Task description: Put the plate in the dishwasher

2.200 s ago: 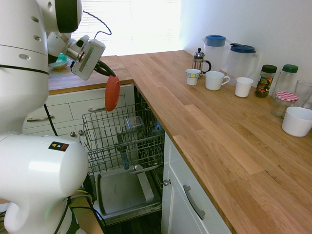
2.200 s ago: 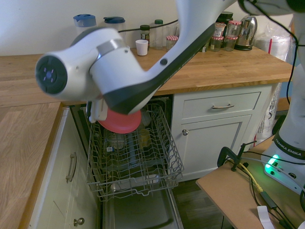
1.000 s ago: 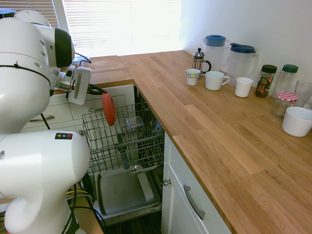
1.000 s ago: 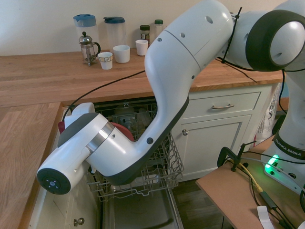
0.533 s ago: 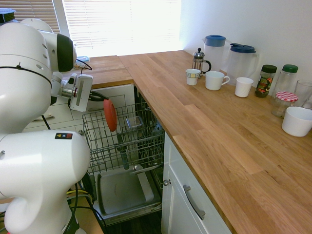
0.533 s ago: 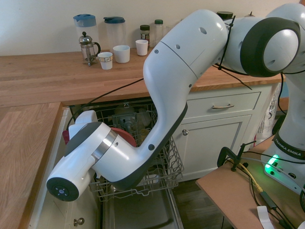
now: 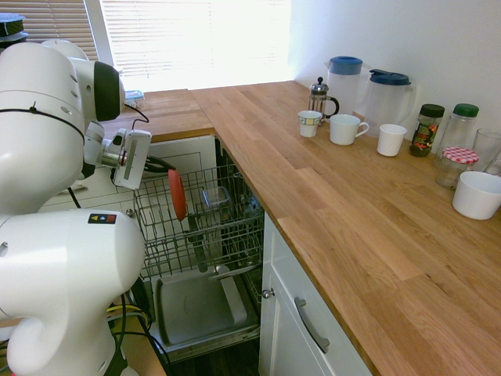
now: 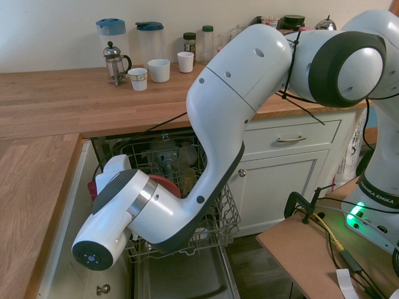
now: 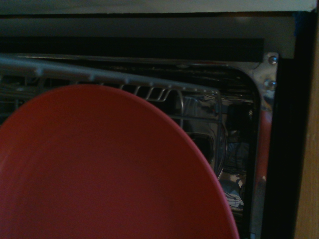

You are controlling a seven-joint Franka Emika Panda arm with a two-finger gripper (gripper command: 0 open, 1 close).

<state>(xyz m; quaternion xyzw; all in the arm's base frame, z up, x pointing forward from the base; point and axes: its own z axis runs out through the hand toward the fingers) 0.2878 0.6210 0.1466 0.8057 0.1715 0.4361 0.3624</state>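
My gripper has the red-orange plate. It will let go of it among the grey rack's wires (image 8: 163, 198), just in front of the clear container.
The red-orange plate (image 7: 178, 194) stands on edge, its lower part dipping among the wires of the dishwasher's pulled-out grey rack (image 7: 223, 235). My gripper (image 7: 167, 167) is shut on the plate's upper rim, at the rack's far left side. In the second exterior view the arm hides most of the plate (image 8: 167, 184); only a red arc shows above the rack (image 8: 218, 218). The wrist view is filled by the plate (image 9: 99, 174), with rack wires and the dishwasher's dark inside behind it. The grey inner door (image 7: 196, 305) lies open below the rack.
A clear container (image 7: 213, 197) and other dishes sit in the rack's back part. White cabinets (image 7: 297, 329) flank the dishwasher. On the wooden counter (image 7: 329, 204) stand a French press (image 7: 319, 97), mugs, two jugs, jars and a white bowl (image 7: 477, 194).
The gripper has come down and slightly right with the plate, from above counter height to the rack, and the plate's lower edge now sits among the wires.
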